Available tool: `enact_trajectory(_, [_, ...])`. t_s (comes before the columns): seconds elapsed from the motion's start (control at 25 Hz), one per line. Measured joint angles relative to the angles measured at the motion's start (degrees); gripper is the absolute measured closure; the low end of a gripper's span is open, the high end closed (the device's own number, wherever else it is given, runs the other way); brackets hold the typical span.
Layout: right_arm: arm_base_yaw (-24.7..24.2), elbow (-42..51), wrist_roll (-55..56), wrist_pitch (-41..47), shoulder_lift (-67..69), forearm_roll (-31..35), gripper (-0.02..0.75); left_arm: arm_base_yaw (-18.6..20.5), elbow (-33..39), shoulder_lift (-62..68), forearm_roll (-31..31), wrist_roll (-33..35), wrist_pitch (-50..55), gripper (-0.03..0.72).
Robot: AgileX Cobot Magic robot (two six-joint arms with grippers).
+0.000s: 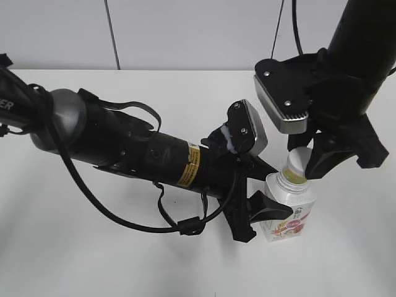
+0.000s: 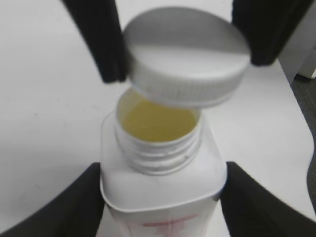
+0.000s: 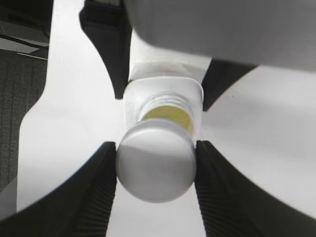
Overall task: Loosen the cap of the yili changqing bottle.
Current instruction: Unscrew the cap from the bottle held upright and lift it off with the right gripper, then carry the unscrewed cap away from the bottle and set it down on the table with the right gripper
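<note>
I should set the cap, now tilted just above the bottle's neck, on the white table [image 1: 314, 168] with my right gripper, to the right of the bottle, away from my left gripper.
The yili changqing bottle [image 1: 289, 213] is held above the white table, white with a pink-red label. My left gripper [image 1: 263, 213] is shut on the bottle's body [image 2: 163, 197]. Its threaded neck [image 2: 160, 148] is open and shows yellowish liquid. My right gripper [image 1: 309, 162] is shut on the cap [image 1: 298, 158]. The cap [image 2: 185, 54] is off the neck, tilted, a little above it. In the right wrist view the cap [image 3: 155, 160] sits between my fingers with the bottle [image 3: 163, 98] below it.
The white table [image 1: 93, 260] runs back to a pale wall. The left arm's black body and cables [image 1: 142, 154] lie across the table's left and middle.
</note>
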Motion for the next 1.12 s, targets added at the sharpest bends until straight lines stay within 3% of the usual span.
enact_trajectory(0.16, [0.0, 0.0, 7.25, 0.07, -3.24, -5.5, 0.352, 0.0, 0.0, 0.0, 0.0, 0.0, 0.0, 0.252])
enact_trajectory(0.36, [-0.06, 0.0, 24.44, 0.12, -5.51, -12.07, 0.352, 0.0, 0.0, 0.0, 0.0, 0.0, 0.0, 0.252])
enact_trajectory(0.56, [-1.78, -0.05, 43.86, 0.19, -5.56, -12.79, 0.352, 0.0, 0.0, 0.0, 0.0, 0.0, 0.0, 0.252])
enact_trajectory(0.72, [-8.68, -0.05, 56.52, 0.24, -5.56, -11.57, 0.352, 0.0, 0.0, 0.0, -0.02, 0.0, 0.29, 0.252])
enact_trajectory(0.92, [-17.88, -0.05, 60.22, -3.94, -5.56, -6.26, 0.352, 0.2, 0.0, -0.06, -0.57, -0.23, 1.03, 0.252])
enact_trajectory(1.12, [-20.08, -0.05, 65.42, -9.16, -4.76, -5.25, 0.352, 3.25, 0.0, -0.06, -2.69, -0.23, 1.59, 0.252])
